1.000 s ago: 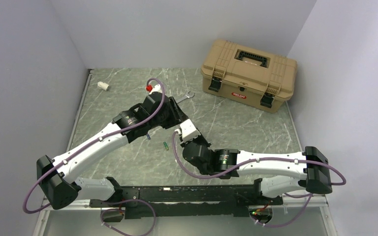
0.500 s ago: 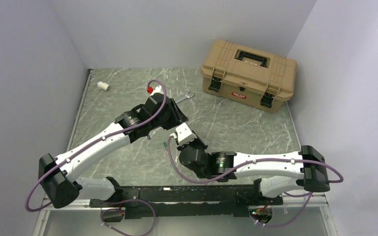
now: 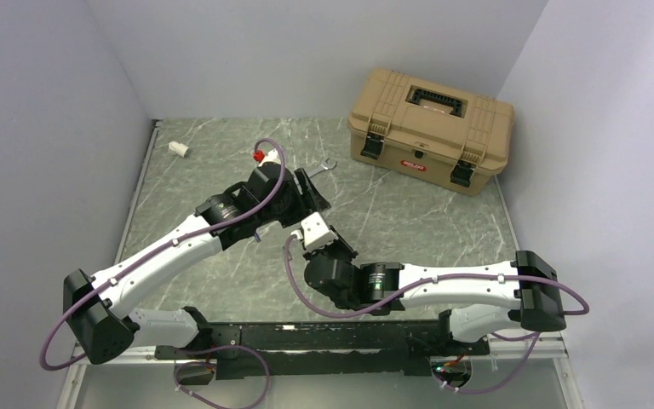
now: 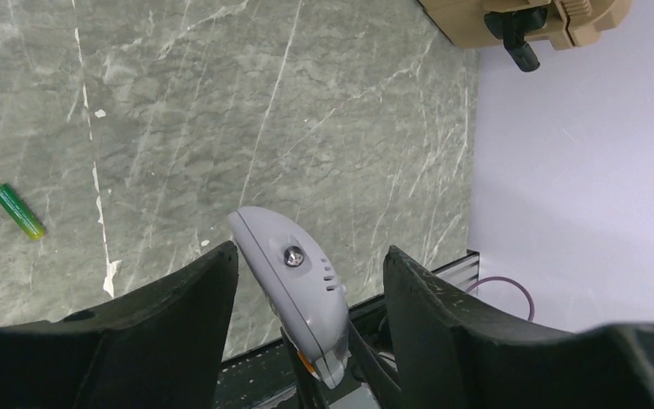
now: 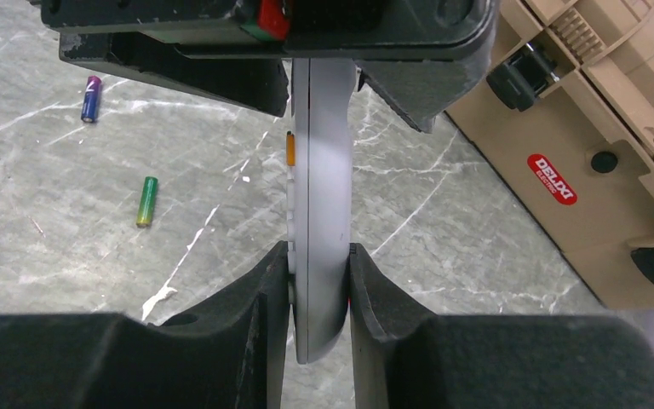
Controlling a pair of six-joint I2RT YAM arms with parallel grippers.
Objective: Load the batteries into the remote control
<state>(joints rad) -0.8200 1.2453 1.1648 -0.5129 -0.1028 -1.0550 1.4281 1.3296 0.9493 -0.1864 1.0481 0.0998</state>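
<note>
The robot's right gripper pinches the remote control across its front and back, so the left gripper will take the remote control's upper end [image 5: 327, 89] before the right gripper grips the remote control's side edges.
My right gripper [image 5: 319, 273] is shut on the lower end of the remote control [image 5: 319, 196], a slim white bar held on edge above the table. The remote control's upper end reaches in between the fingers of my left gripper [image 5: 306, 34]. In the left wrist view the remote control's rounded tip [image 4: 294, 281] sits inside my left gripper [image 4: 306, 273], whose jaws stand wide apart and do not clamp it. The green battery [image 5: 146, 201] and the blue-purple battery [image 5: 91, 87] lie loose on the marble table to the left. The green battery also shows in the left wrist view [image 4: 17, 211].
A tan toolbox [image 3: 430, 128] stands at the back right, close to the right of the remote control in the right wrist view [image 5: 596, 128]. A wrench [image 3: 322, 167] and a short white tube stub [image 3: 179, 148] lie at the back.
My right arm has moved left and forward with the remote control, bringing its free end up between the left gripper's open fingers. The left arm has barely moved.
</note>
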